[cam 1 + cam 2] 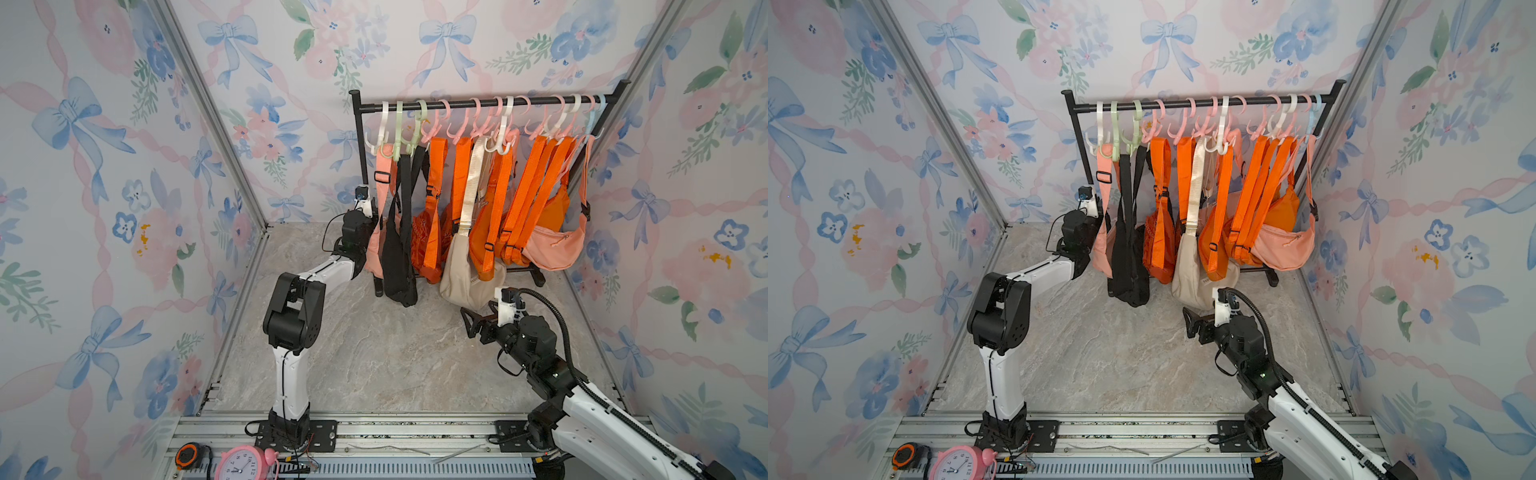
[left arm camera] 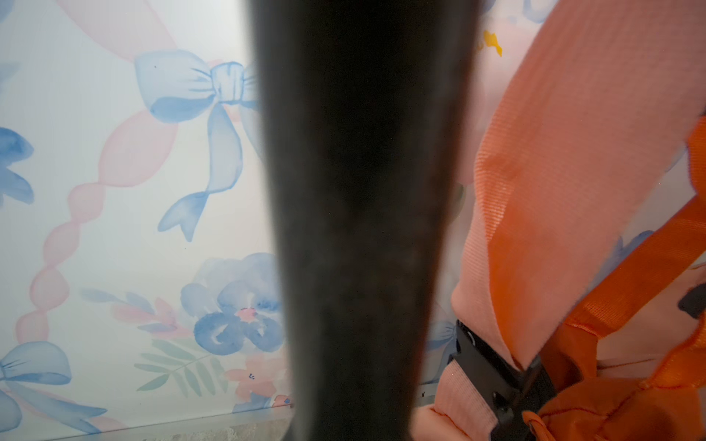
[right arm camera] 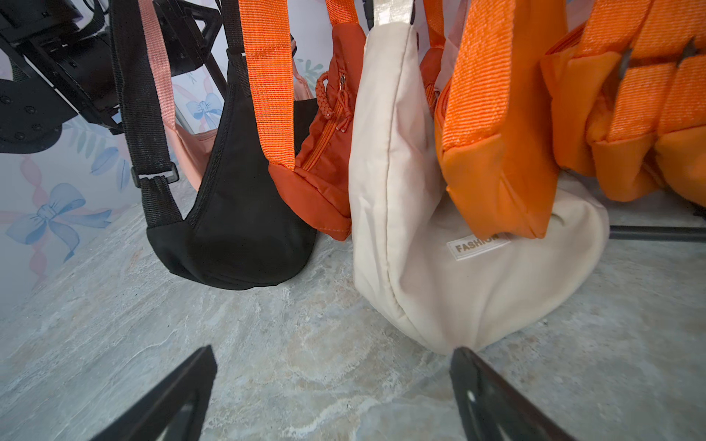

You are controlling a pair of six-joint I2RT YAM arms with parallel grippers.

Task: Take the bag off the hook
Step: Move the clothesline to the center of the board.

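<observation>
Next, my left gripper lets go of the rack's black post so that it rests on the marble floor [image 1: 310,283] in front of the empty back corner.
A black bag [image 1: 399,266] hangs by its black strap [image 2: 363,191] from a pale green hook [image 1: 400,143] near the left end of the rail [image 1: 478,104]. My left gripper [image 3: 114,57] holds the rack's left post beside the hanging straps. The rack's black post fills the middle of the left wrist view; the fingers themselves are hidden. My right gripper [image 1: 471,322] stands open low over the floor, nothing between its fingers, one fingertip [image 3: 464,357] right by the bottom of the cream bag [image 3: 458,267].
Several orange bags [image 1: 490,216] and two peach bags [image 1: 552,249] crowd the same rail on pink, white and blue hooks. The rack's black foot [image 1: 536,276] lies on the marble floor [image 1: 374,353]. A pink clock [image 1: 241,463] and tape measure [image 1: 187,455] sit at the front rail.
</observation>
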